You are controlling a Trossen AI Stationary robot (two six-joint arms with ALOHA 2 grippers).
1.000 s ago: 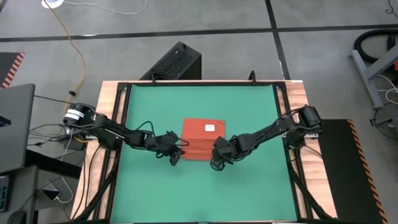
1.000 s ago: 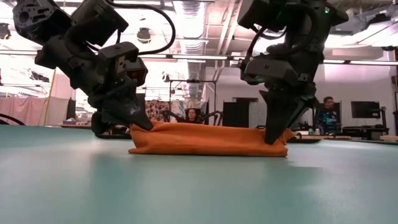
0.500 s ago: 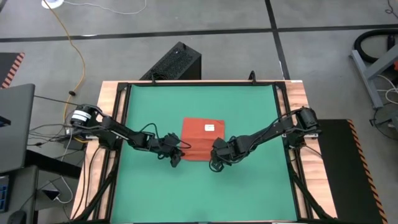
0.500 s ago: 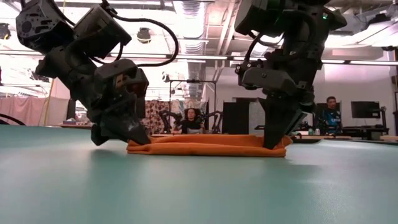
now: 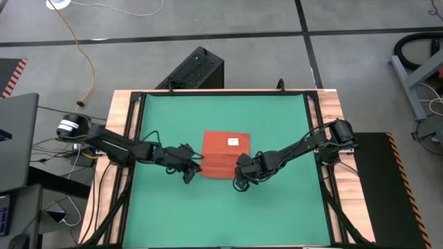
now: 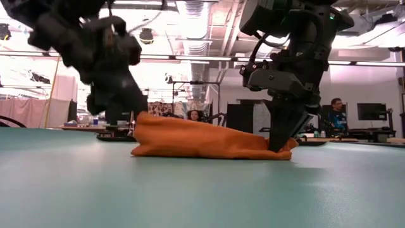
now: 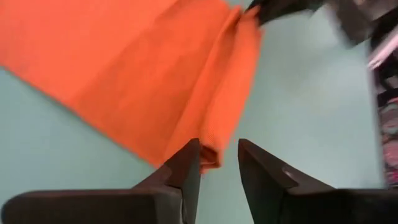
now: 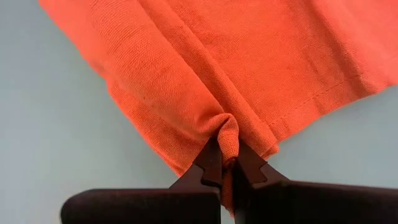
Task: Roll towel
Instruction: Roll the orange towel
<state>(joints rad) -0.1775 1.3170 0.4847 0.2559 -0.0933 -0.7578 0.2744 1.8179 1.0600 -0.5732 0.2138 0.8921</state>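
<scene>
The near corner of the towel is bunched up in the robot's right gripper but the left gripper is open, so the left gripper should go down next and take the other end of the towel's rolled edge (image 8: 163, 68).
The orange-red towel (image 5: 225, 155) lies partly rolled on the green mat (image 5: 277, 214), with its white tag (image 5: 234, 142) facing up near the far edge. In the low view the towel's left end (image 6: 144, 123) bulges higher than its right end. My left gripper (image 7: 217, 149) is open at the towel's near left corner (image 7: 210, 146), and its fingertips stand on either side of that corner. My right gripper (image 8: 227, 165) is shut on the towel's near right corner. My left gripper: I cannot tell whether its open fingers touch the towel's near left corner (image 7: 210, 146). My right gripper pinches a bunched fold of several layers (image 8: 227, 138) at the rolled near edge, by the right corner, between its two fingers. The fingers come steeply from above (image 6: 281, 142). That end of the towel rests on the mat.
The wooden table frame (image 5: 332, 104) borders the mat. A black box (image 5: 194, 69) stands beyond the far edge, and a laptop (image 5: 17, 138) sits off the left side. In the low view, people (image 6: 332, 117) sit in the room behind. Bare mat lies nearer the front edge.
My left gripper has opened, risen and drawn back a little toward the table's left edge. The towel's left end, flat half a second ago, now stands up in a bulge. Its right end has stayed down under my still right gripper.
</scene>
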